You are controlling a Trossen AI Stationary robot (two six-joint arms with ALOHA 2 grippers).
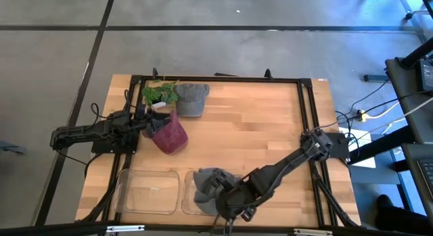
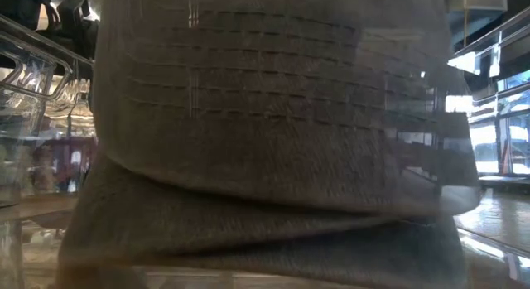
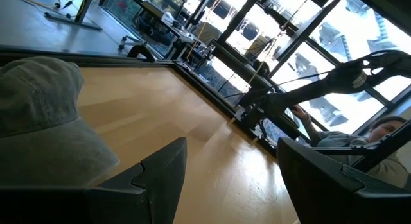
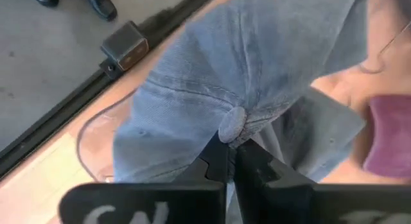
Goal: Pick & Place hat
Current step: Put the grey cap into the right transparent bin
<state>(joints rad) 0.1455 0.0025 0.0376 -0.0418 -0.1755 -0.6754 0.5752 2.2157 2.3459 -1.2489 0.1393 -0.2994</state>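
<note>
Next, the left gripper moves to the grey cap's visor (image 1: pixel 190 111) (image 3: pixel 77 162), on the side facing the maroon hat, and closes there.
A blue-grey cap (image 1: pixel 206 185) is at the near middle, in a clear bin (image 1: pixel 186 203); it fills the low view (image 2: pixel 273 140) behind the bin's clear wall. My right gripper (image 1: pixel 222 197) is shut on it. A maroon hat (image 1: pixel 169 136) and a grey cap (image 1: pixel 191 99) lie on the table farther back. My left gripper (image 1: pixel 152 122) is open beside the maroon hat, with nothing between its fingers (image 3: pixel 164 169); the grey cap (image 3: pixel 38 121) shows to one side of it. My right gripper pinches the cap's crown cloth right beside the top button (image 4: pixel 232 124) between its two shut fingers (image 4: pixel 218 161). The fingers slant down from the table's right side. The cap sags below them, and its lower folds (image 2: pixel 248 231) are bunched in the bin.
A second clear bin (image 1: pixel 149 191) stands left of the first. A small green plant (image 1: pixel 159 94) stands at the far left by the grey cap. A dark frame (image 1: pixel 308 107) runs around the table. The table's middle and right (image 1: pixel 257 128) are bare wood.
</note>
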